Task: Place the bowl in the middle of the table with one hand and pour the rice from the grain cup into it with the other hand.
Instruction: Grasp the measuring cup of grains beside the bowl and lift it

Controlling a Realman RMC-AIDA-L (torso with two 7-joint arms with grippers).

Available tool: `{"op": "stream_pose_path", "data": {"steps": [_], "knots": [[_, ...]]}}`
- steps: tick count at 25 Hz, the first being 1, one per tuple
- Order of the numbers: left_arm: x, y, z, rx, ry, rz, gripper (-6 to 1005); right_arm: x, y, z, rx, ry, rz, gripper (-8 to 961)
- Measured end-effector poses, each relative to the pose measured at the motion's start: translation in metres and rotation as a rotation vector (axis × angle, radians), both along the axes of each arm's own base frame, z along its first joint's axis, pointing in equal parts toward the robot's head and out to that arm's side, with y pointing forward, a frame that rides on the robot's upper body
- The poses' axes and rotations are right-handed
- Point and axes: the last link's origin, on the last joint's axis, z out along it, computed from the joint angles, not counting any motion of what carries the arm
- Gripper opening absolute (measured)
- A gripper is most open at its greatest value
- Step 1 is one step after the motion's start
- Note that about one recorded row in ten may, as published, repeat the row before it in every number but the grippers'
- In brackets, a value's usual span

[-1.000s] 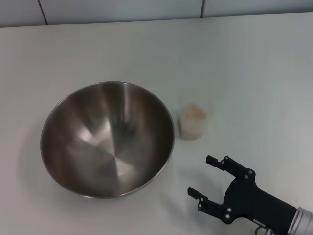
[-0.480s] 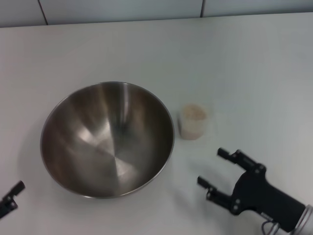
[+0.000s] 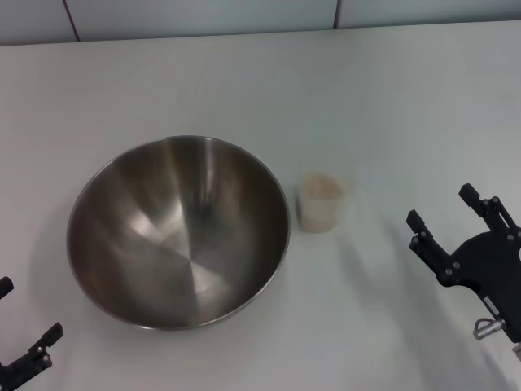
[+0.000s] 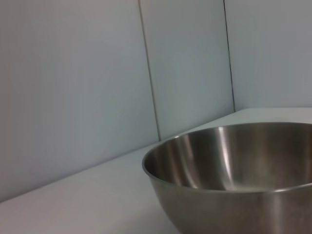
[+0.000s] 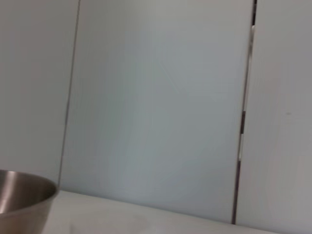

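Next, I close my right gripper on the side of the grain cup [image 3: 341, 200] that faces away from the steel bowl, ready to lift and pour.
The large steel bowl [image 3: 179, 230] stands empty on the white table [image 3: 244, 81], left of centre; it also shows in the left wrist view [image 4: 234, 170] and at the edge of the right wrist view [image 5: 22, 200]. The small translucent grain cup [image 3: 321, 204] stands upright just right of the bowl, with the pale rice [image 3: 323, 187] inside. My right gripper [image 3: 441, 205] is open and empty, to the right of the cup and apart from it. My left gripper [image 3: 28, 314] is open at the bottom left corner, short of the bowl's near left side.
The table's far edge [image 3: 260, 37] meets a panelled wall [image 3: 203, 15] at the back. Bare tabletop lies around the bowl and cup.
My right gripper has moved right and away from me, from below the cup to its right side. My left gripper has come into view at the bottom left. Bowl and cup have not moved.
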Motion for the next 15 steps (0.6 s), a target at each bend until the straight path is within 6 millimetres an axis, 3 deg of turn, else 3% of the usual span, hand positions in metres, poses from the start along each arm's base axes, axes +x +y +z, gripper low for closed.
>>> {"op": "stream_pose_path", "data": {"steps": [15], "knots": [[0.001, -0.001, -0.008, -0.028, 0.004, 0.008, 860, -0.015, 0.043, -0.023, -0.071, -0.037, -0.039, 783]]}}
